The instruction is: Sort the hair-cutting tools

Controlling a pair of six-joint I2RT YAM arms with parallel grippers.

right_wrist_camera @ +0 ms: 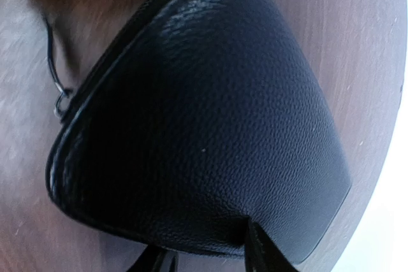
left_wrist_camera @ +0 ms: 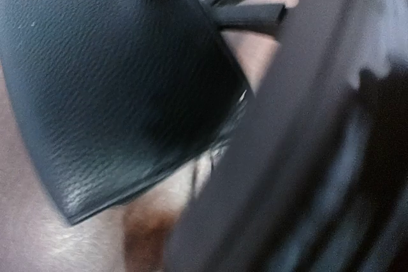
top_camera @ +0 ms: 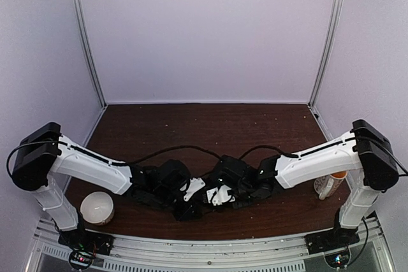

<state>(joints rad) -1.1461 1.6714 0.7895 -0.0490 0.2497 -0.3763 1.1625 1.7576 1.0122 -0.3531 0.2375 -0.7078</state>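
Observation:
My right gripper is holding the tilted case with its zipper pull hanging loose, so next my left gripper pinches the case's body (right_wrist_camera: pixel 210 132) to free my right gripper.
A black grained leather case (right_wrist_camera: pixel 204 113) with a zipper fills the right wrist view and bulges upward. My right gripper (right_wrist_camera: pixel 210 262) has its thin black fingers (right_wrist_camera: pixel 261 253) at the case's near edge and seems to pinch it. The case (left_wrist_camera: pixel 115 74) also fills the left wrist view, with a blurred dark mass (left_wrist_camera: pixel 319 157) to its right. Two thin black bars (left_wrist_camera: pixel 248 14) show past its far edge; I cannot tell what they are. In the top view both grippers, left (top_camera: pixel 190 197) and right (top_camera: pixel 220 194), meet low at the table's near middle. No silver scissors show.
A white round bowl (top_camera: pixel 97 207) stands near the left arm's base. A pale mug with an orange inside (top_camera: pixel 330 184) stands by the right arm. The dark wood table (top_camera: pixel 204 125) reaches back to white walls. A small ring pull (right_wrist_camera: pixel 60 103) hangs at the case's zipper.

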